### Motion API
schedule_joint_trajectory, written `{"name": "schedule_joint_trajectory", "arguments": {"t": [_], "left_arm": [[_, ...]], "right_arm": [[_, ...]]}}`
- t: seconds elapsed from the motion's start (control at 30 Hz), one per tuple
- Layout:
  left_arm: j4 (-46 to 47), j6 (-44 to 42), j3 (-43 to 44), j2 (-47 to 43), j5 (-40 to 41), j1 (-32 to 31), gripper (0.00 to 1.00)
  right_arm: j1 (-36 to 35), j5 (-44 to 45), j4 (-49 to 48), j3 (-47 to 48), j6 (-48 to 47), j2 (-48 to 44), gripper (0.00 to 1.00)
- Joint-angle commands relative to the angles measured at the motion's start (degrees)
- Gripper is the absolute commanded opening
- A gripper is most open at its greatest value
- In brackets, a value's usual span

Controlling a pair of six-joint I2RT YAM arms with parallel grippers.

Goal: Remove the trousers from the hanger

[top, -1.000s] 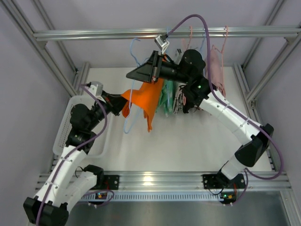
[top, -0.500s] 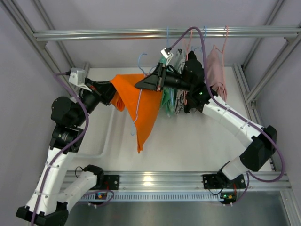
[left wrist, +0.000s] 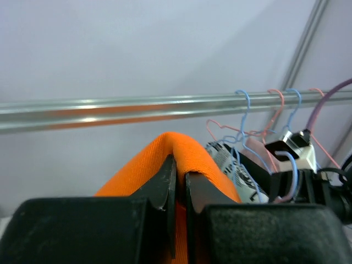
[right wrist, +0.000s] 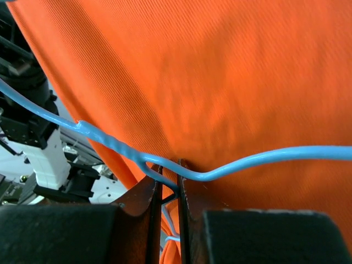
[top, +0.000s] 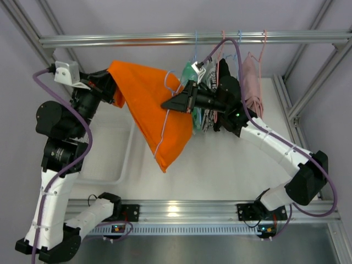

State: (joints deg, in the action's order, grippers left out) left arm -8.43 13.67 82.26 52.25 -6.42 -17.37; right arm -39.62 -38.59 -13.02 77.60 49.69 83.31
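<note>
The robot's left gripper needs to release the orange trousers inside the white tray [top: 114, 153] on the table.
The bright orange garment hangs stretched in the air between my two grippers, and it fills the right wrist view [right wrist: 220, 82]. My left gripper [top: 113, 91] is shut on a fold at its upper left corner, which shows in the left wrist view [left wrist: 187, 159]. The light-blue wire hanger [top: 164, 129] runs down the front of the cloth, hook [top: 169, 80] at the top. My right gripper [top: 165, 104] is shut on the hanger wire [right wrist: 165, 165] near its neck, against the cloth.
A metal rail [top: 192, 38] crosses the back with several hangers on it, carrying a mint-green patterned garment [top: 199, 113] and a pale pink garment [top: 253, 82]. A white tray [top: 113, 159] lies on the table at the left. Frame posts stand at both sides.
My left gripper has risen and moved back and to the left with the garment, spreading the cloth wide. The right gripper with the hanger has shifted slightly down and to the right.
</note>
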Motion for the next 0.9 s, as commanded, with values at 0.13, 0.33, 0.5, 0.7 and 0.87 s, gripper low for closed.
{"name": "schedule_joint_trajectory", "arguments": {"t": [0.13,0.33,0.5,0.7,0.87], "left_arm": [[14.84,-15.49,14.49,1.19,15.97,0.4,0.0],[18.71,-29.56,17.31,0.75,19.94,0.4,0.0],[17.48,-41.85,20.92,0.92,25.99,0.4,0.0],[15.2,-53.82,14.36,-3.55,30.92,0.4,0.0],[15.11,-66.81,1.61,-11.45,36.46,0.4,0.0]], "right_arm": [[0.68,-2.02,1.5,-3.24,-6.62,-2.01,0.0],[0.42,-2.1,2.03,-3.77,-7.42,-2.01,0.0],[0.42,-2.1,2.56,-3.78,-7.77,-2.01,0.0],[0.07,-2.1,2.73,-2.64,-7.68,-1.48,0.0],[-0.02,-2.1,4.05,-1.67,-8.38,-1.75,0.0]]}}
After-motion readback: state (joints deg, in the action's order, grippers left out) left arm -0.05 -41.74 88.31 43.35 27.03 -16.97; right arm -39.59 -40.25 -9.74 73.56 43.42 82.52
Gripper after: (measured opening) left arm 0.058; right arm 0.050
